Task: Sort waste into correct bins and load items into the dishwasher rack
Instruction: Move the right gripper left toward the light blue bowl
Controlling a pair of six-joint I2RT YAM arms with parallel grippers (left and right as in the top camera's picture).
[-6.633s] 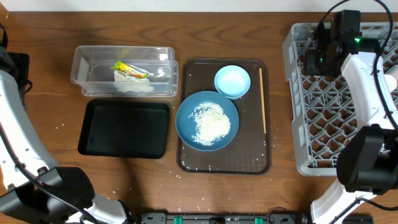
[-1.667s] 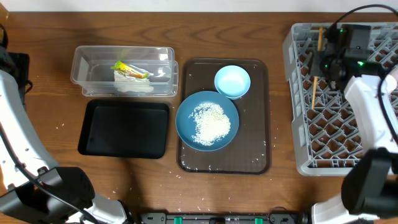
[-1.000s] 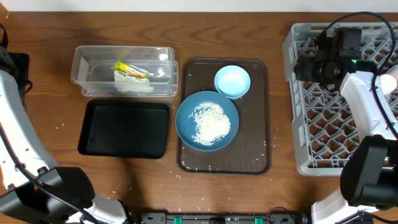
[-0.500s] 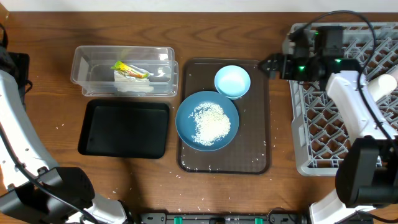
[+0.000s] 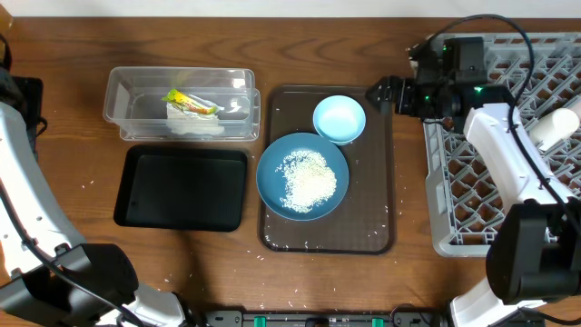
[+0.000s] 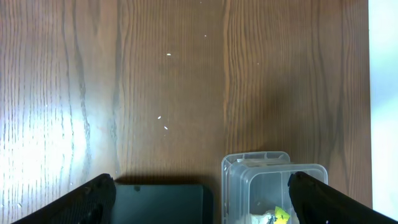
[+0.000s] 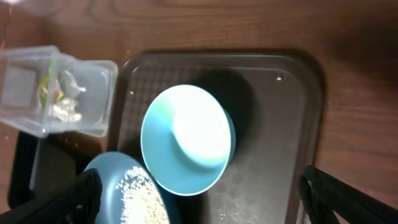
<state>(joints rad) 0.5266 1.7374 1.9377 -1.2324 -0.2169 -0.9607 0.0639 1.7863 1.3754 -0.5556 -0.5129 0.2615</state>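
Note:
The robot's right gripper needs to next move to the small light-blue bowl's rim (image 5: 315, 122) (image 7: 143, 140) and close there, on the side that faces the clear tub.
My right gripper (image 5: 377, 94) hangs open and empty over the far right corner of the brown tray (image 5: 377, 227), just right of the small light-blue bowl (image 5: 339, 119). The right wrist view has that bowl (image 7: 186, 140) ahead of the open right gripper (image 7: 202, 199). The dark-blue dish (image 5: 302, 175) holds a heap of rice (image 5: 307, 179). A yellow-green wrapper (image 5: 189, 100) and white paper (image 5: 192, 123) lie in the clear tub (image 5: 127, 100); the black tray (image 5: 182, 187) sits in front of it. The grey rack (image 5: 445, 154) stands at the right. My left gripper (image 6: 199, 199) is open at the table's far left edge, left of tub and black tray.
A white cup (image 5: 554, 127) lies in the rack near its right side. Stray rice grains dot the brown tray and the wooden table (image 5: 73, 182). The right arm reaches across the rack's far left corner.
The right gripper has swung left from over the rack to the brown tray's far right corner beside the light-blue bowl, and its jaws have spread wider. The left arm is unchanged.

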